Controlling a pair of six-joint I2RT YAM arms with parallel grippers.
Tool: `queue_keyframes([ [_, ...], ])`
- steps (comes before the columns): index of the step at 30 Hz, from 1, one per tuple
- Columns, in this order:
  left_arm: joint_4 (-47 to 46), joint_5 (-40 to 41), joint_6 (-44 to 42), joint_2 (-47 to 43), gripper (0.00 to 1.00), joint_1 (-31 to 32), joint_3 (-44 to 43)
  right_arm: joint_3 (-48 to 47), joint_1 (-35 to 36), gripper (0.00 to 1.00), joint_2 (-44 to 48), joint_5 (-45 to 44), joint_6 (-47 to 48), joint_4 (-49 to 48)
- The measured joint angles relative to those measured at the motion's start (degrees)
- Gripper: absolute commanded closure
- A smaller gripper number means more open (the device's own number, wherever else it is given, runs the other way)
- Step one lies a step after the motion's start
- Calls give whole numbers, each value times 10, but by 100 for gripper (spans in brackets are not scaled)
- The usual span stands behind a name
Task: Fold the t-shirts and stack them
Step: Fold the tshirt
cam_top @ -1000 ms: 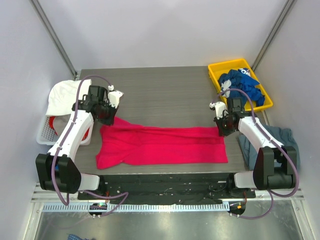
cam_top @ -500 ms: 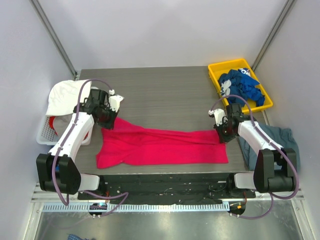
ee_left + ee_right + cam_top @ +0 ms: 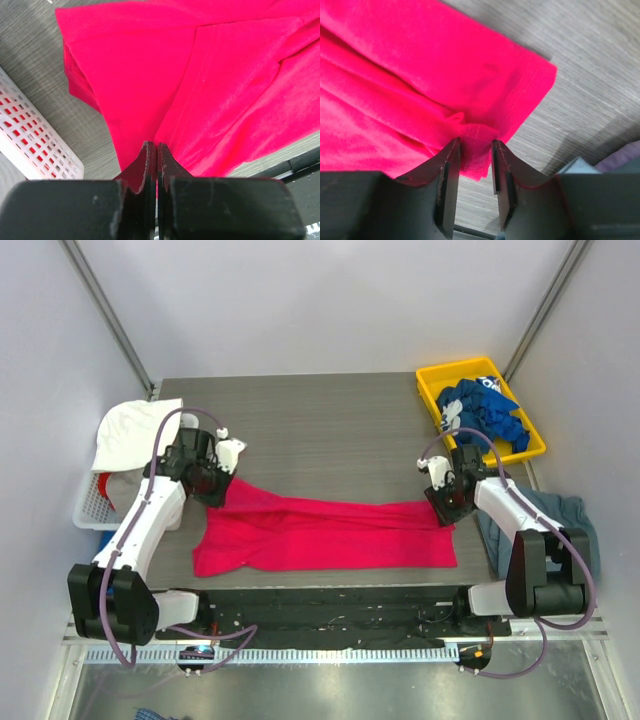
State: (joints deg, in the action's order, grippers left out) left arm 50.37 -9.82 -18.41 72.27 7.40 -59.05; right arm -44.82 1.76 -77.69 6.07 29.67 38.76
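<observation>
My right gripper's open fingers straddle a bunched hem short of the t-shirt's far corner [image 3: 540,75]; next my right gripper lifts clear, then comes back down and pinches that same hem.
A pink-red t-shirt [image 3: 330,535] lies stretched left to right along the table's near half, partly folded lengthwise. My left gripper [image 3: 214,490] is shut on cloth at its left end, short of the far left corner; in the left wrist view the fingers [image 3: 157,147] press together with red cloth [image 3: 200,75] pinched between them. My right gripper [image 3: 447,512] sits at the shirt's right end, short of the far right corner. In the right wrist view its jaws [image 3: 476,145] stand apart, with a bunched hem of the shirt [image 3: 420,65] lying loose between them. Royal blue t-shirts [image 3: 485,410] are piled in the yellow bin. A grey-blue t-shirt [image 3: 568,515] lies at the right edge.
The yellow bin [image 3: 432,380] stands at the table's far right corner. A white slatted basket [image 3: 90,510] with a white cloth [image 3: 125,430] draped over it sits off the left edge, close to my left arm; it also shows as the basket [image 3: 30,135] in the left wrist view.
Both grippers came toward the near edge, bringing the shirt's far edge down and forward. The right gripper's jaws, shut on the hem before, have parted. The left stays shut.
</observation>
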Motion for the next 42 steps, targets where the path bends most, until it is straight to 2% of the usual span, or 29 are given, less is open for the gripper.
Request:
queue_keyframes([
  [9, 4, 9, -1, -7, 100, 0, 11, -22, 0, 58, -1, -5, -3, 3],
  [24, 11, 8, -3, -38, 100, 0, 46, -60, 0, 59, 87, -5, 4, 93],
  [35, 8, 9, -3, -44, 100, 0, 76, -60, 0, 62, 0, -3, 4, 63],
  [42, 2, 9, -3, -44, 100, 0, 78, -60, 0, 68, -31, -2, 5, 39],
])
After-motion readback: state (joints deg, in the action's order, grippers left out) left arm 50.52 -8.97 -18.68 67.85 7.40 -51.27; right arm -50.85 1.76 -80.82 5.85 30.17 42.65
